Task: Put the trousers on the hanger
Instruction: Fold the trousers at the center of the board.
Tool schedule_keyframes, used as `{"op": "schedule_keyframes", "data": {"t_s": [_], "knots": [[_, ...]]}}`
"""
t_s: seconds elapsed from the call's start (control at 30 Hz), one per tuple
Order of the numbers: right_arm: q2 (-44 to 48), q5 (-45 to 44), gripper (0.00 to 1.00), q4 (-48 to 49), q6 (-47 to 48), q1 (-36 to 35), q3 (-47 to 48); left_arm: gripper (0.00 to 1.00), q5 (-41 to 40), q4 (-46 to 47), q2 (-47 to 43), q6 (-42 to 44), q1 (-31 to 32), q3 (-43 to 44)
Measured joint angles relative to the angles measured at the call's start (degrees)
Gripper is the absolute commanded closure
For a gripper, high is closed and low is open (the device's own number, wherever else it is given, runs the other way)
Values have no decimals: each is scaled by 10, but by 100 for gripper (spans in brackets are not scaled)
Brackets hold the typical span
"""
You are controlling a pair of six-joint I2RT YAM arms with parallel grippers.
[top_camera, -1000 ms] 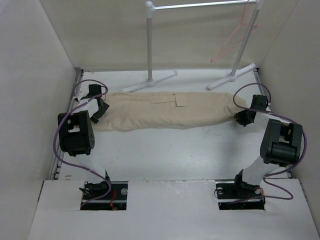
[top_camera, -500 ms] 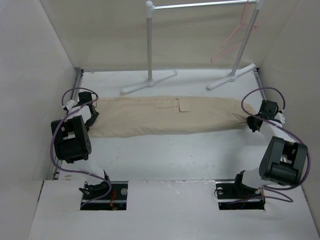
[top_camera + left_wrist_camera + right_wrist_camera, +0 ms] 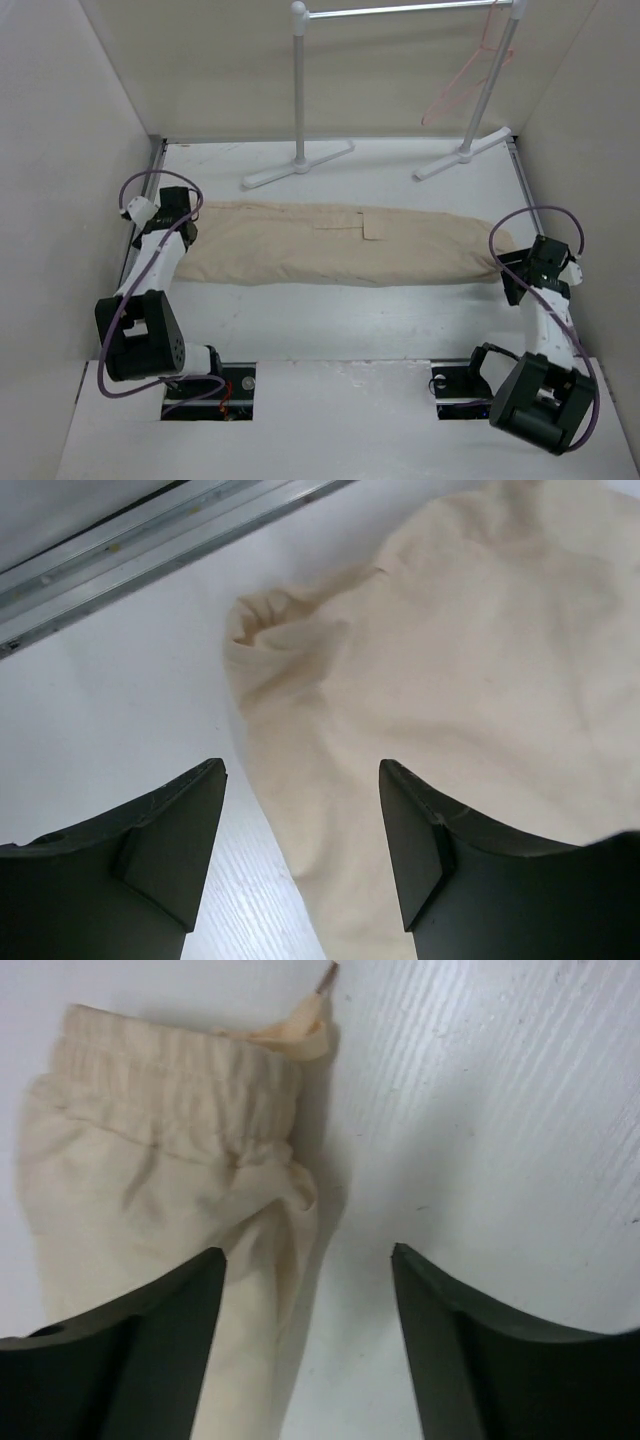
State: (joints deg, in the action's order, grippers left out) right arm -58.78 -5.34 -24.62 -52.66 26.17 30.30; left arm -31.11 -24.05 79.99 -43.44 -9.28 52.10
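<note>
The beige trousers lie stretched out to full length. Next, my right gripper pinches below the trousers' waistband (image 3: 488,250) and folds that end of the trousers over the legs before hanging them.
The beige trousers (image 3: 340,243) lie flat and stretched across the table from left to right, with a thigh pocket facing up. My left gripper (image 3: 180,222) stands open over their left end. In the left wrist view the cloth (image 3: 460,680) lies on the table under the left gripper (image 3: 300,770), nothing pinched. My right gripper (image 3: 512,272) is open at the right end, just off the elastic waistband (image 3: 180,1090); the right gripper (image 3: 308,1252) straddles the cloth's edge and bare table. The pink hanger (image 3: 465,75) hangs on the rack at the back right.
A white rack (image 3: 298,90) with a metal rail (image 3: 400,10) stands at the back, its feet (image 3: 300,162) on the table just behind the trousers. White walls (image 3: 70,150) close in both sides. A metal track (image 3: 150,540) runs along the left edge.
Both grippers drew apart and toward the near side, pulling the trousers longer and flatter. The right gripper has opened and let go of the waistband end.
</note>
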Motion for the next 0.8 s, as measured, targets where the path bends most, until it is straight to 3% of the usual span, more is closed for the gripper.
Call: {"op": "schedule_keyframes", "data": {"t_s": [0.2, 0.33, 0.43, 0.73, 0.8], "knots": [[85, 0, 13, -24, 16, 2, 33, 39, -1, -9, -54, 1, 109, 26], [24, 18, 13, -8, 19, 22, 33, 39, 22, -4, -69, 1, 196, 27], [-51, 26, 15, 2, 23, 34, 33, 38, 47, 6, -71, 0, 227, 21], [-188, 42, 43, 36, 29, 35, 73, 38, 89, 19, -107, -3, 221, -48], [-208, 43, 56, 44, 27, 35, 87, 38, 94, 21, -108, -4, 225, -49]]}}
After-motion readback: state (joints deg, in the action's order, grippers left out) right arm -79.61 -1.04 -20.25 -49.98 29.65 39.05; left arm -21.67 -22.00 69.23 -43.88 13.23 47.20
